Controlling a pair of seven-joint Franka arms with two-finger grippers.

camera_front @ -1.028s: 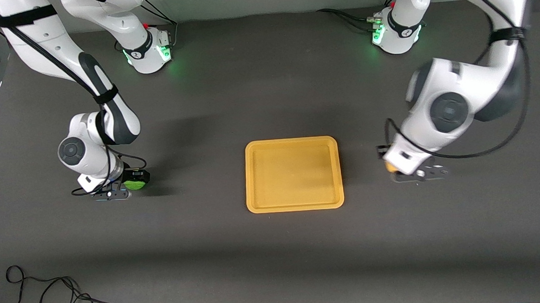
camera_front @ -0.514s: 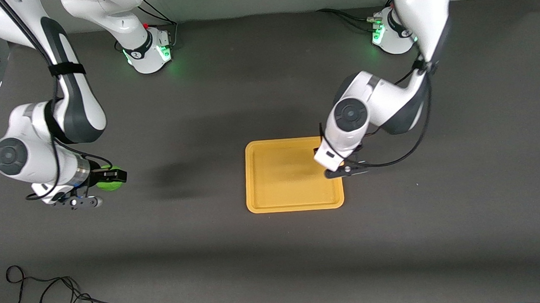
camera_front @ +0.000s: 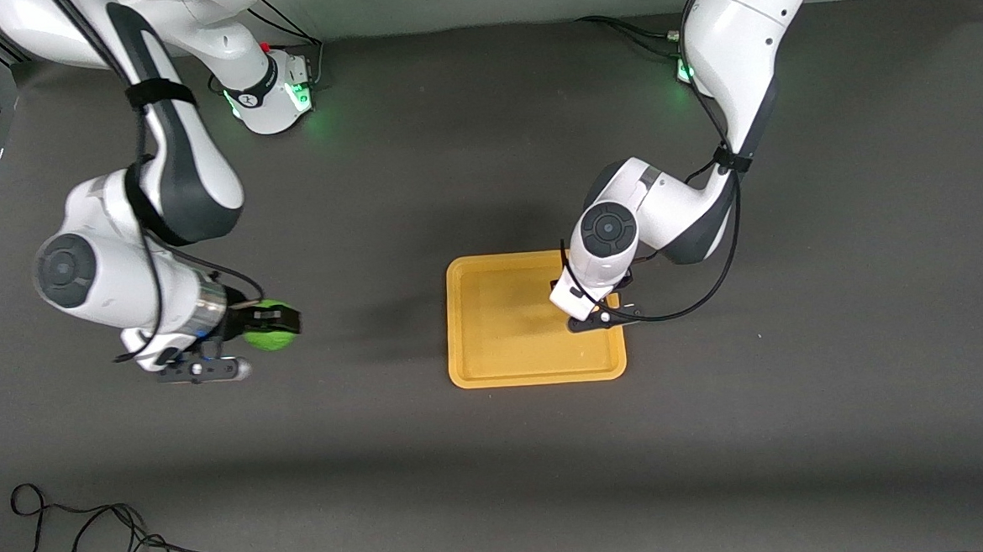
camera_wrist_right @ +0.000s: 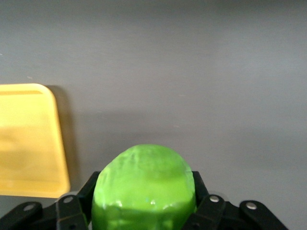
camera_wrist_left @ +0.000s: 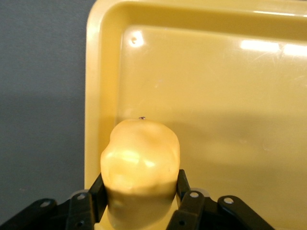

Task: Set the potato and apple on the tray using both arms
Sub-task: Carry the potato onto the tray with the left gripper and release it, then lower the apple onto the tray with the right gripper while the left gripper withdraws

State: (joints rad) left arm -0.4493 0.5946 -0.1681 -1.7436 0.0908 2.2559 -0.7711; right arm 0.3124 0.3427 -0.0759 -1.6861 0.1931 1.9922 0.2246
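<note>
The apple will go down from my right gripper near the middle of the yellow-orange tray's bottom [camera_front: 522,315], where I need to let it go.
The yellow-orange tray [camera_front: 503,343] lies in the middle of the table. My left gripper [camera_front: 596,307] is over the part of the tray toward the left arm's end, shut on the potato [camera_wrist_left: 139,160], a pale lumpy yellow lump. In the left wrist view [camera_wrist_left: 140,186] the potato hangs close above the tray's floor [camera_wrist_left: 216,96], near its rim. In the front view the arm hides the potato. My right gripper [camera_front: 271,323] is shut on the round green apple [camera_front: 268,338], over bare table between the tray and the right arm's end. The right wrist view [camera_wrist_right: 144,184] shows the apple [camera_wrist_right: 144,182] and a corner of the tray [camera_wrist_right: 29,139].
A loose black cable [camera_front: 93,541] lies on the table near the front camera at the right arm's end. The arm bases with green lights [camera_front: 267,94] [camera_front: 699,67] stand farthest from the front camera. The table is a dark mat.
My left gripper has carried the potato from the table at the left arm's end to over the tray. My right gripper has lifted the apple and now moves toward the tray.
</note>
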